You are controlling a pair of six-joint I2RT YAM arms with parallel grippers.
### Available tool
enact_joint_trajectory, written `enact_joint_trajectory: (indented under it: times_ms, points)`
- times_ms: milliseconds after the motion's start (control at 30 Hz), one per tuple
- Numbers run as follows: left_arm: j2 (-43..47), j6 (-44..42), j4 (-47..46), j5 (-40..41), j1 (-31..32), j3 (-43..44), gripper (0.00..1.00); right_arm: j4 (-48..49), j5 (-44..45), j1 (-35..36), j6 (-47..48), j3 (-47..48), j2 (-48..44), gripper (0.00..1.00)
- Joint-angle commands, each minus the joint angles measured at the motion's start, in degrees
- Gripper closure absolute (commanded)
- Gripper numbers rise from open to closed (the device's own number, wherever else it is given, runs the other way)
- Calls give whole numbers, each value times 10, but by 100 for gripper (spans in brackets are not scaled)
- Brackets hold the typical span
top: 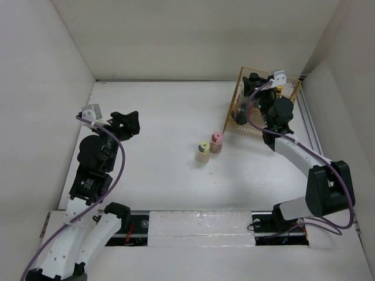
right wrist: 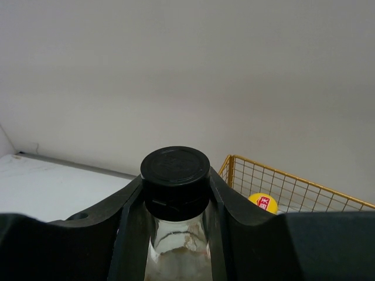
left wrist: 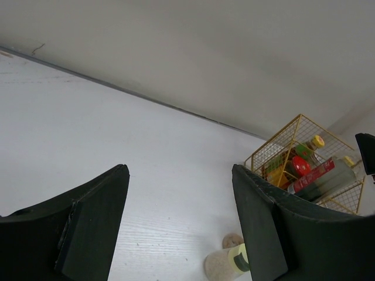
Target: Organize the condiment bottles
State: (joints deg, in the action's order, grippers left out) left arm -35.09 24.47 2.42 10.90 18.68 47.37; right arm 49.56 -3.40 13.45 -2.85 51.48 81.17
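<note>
My right gripper is going to release the clear glass bottle in the gold wire basket's front corner (top: pixel 236 127) nearest the pink-capped shaker. The bottle is now held upright over the basket.
My right gripper (right wrist: pixel 176 182) is shut on the neck of a clear glass bottle with a black cap (right wrist: pixel 175 168). It holds the bottle upright at the left part of the gold wire basket (right wrist: pixel 281 182). A yellow cap (right wrist: pixel 263 202) shows inside the basket behind it. In the top view the right gripper (top: pixel 253 88) hangs over the basket (top: pixel 293 88). A yellow-capped shaker (top: pixel 203 151) and a pink-capped shaker (top: pixel 216 140) stand side by side mid-table. My left gripper (top: pixel 126 123) is open and empty at the left, well away from them. The left wrist view shows its wide-open jaws (left wrist: pixel 180 222), the yellow-capped shaker (left wrist: pixel 231 262) and the basket (left wrist: pixel 275 146) with a red lid (left wrist: pixel 300 166).
White walls close in the table at the left, back and right. The basket stands in the back right corner, holding several bottles, two with yellow caps (left wrist: pixel 317 141). The held bottle's body shows at the basket's left side.
</note>
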Motion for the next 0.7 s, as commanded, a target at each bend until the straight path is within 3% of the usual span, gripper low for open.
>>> enact_joint_trajectory:
  times_ms: [0, 233, 667]
  points:
    - [-4, -7, -25, -7, 2, 8, 34, 13, 5, 15, 2, -4, -4, 96]
    - [1, -7, -25, -2, 2, 8, 34, 6, 16, 32, 29, -4, -19, 96]
    - [1, -2, -25, -9, 2, 8, 34, 35, 23, 32, -43, -91, 31, 98]
